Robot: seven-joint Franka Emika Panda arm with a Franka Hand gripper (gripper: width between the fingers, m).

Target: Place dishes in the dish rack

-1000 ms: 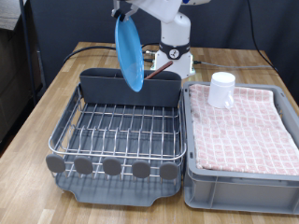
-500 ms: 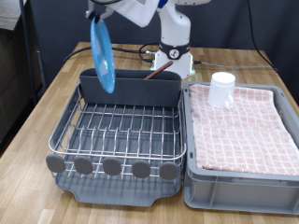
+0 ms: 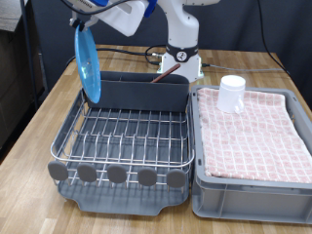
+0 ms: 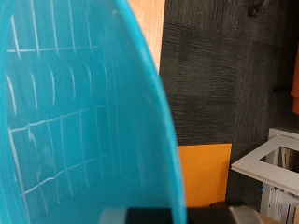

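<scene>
My gripper has the bright-blue plate. Next, I stand it in the dish rack's side (image 3: 81, 124) farthest from the grey bin.
The bright-blue plate (image 3: 89, 63) hangs on edge from my gripper (image 3: 83, 21), which is shut on its top rim at the exterior view's upper left. The plate's lower edge is just above the far-left corner of the dish rack (image 3: 127, 136), beside the grey utensil caddy (image 3: 136, 92). In the wrist view the plate (image 4: 75, 112) fills most of the picture; the fingers barely show. The white cup (image 3: 232, 94) stands upside down on the pink checked cloth. The wooden spoon's brown handle (image 3: 168, 70) shows behind the caddy.
A grey bin (image 3: 255, 171) lined with pink checked cloth stands at the rack's right. The robot base (image 3: 180, 54) and cables are behind the rack. A wooden table (image 3: 39, 127) carries everything; its left edge is near the rack.
My gripper has carried the plate from above the caddy's middle to the exterior view's left, over the rack's far-left corner, and slightly lower.
</scene>
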